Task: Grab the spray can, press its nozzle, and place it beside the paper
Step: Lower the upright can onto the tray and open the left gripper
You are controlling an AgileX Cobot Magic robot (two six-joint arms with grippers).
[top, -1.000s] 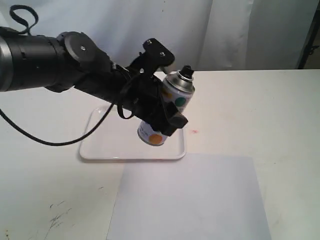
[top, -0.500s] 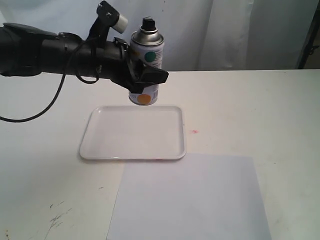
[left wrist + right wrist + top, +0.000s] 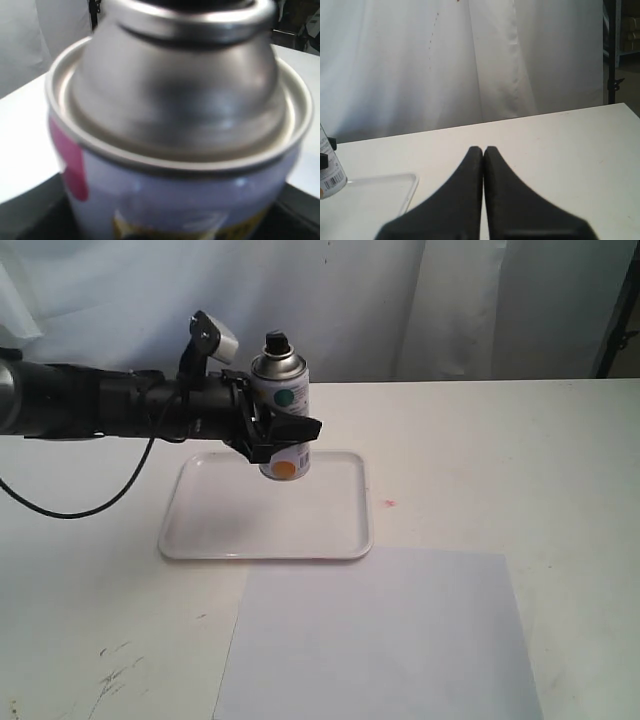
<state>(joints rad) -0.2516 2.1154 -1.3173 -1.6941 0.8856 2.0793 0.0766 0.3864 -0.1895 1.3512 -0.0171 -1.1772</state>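
Next, the left gripper releases the spray can on the white tray (image 3: pixel 297 505), between the tray's middle and the side with the red mark.
My left gripper (image 3: pixel 282 435) is shut on the spray can (image 3: pixel 281 400), holding it upright in the air above the far edge of the tray. The can is white with a teal dot and an orange dot facing the exterior view, and its black nozzle (image 3: pixel 275 341) points up. In the left wrist view the can's silver dome (image 3: pixel 180 95) fills the picture. The pale bluish-white paper (image 3: pixel 380 635) lies flat at the front of the table. My right gripper (image 3: pixel 483 149) is shut with nothing in it; it does not show in the exterior view. A sliver of the can (image 3: pixel 329 172) shows in the right wrist view.
A glossy white rimmed tray (image 3: pixel 200 545) lies on the white table below the can, just behind the paper. White curtains hang behind the table. A small red mark (image 3: pixel 388 504) sits to the right of the tray.
The left arm has swung the can from tilted low over the tray to upright, raised it, then brought it down a little and slightly left. The right gripper's earlier state is not shown.
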